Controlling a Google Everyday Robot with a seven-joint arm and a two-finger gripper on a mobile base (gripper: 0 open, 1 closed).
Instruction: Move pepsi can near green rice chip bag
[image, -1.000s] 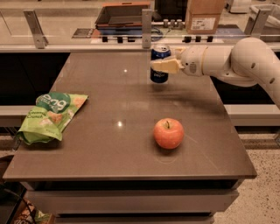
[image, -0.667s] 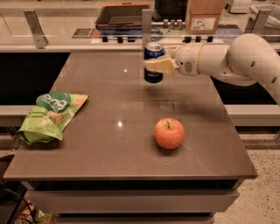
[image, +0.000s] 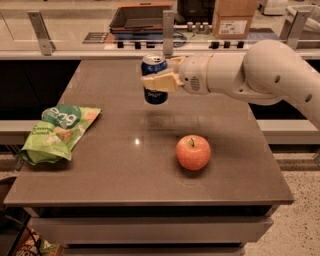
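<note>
I will release the pepsi can on the table (image: 97, 149) beside the green rice chip bag, toward the apple.
The pepsi can (image: 154, 94) is dark blue with a silver top and hangs upright above the brown table (image: 125, 170), clear of its surface. My gripper (image: 159, 75) reaches in from the right on a white arm and is shut on the can, one cream finger (image: 159, 82) across its front. The green rice chip bag (image: 59, 132) lies flat at the table's left edge, well to the left of the can and nearer the front.
A red-orange apple (image: 193, 152) sits on the table right of centre, below and right of the can. Behind the table runs a counter with a dark tray (image: 141, 17), a cardboard box (image: 235, 17) and metal posts.
My gripper has carried the pepsi can to the left, toward the middle of the table, still lifted. The bag and apple have not moved.
</note>
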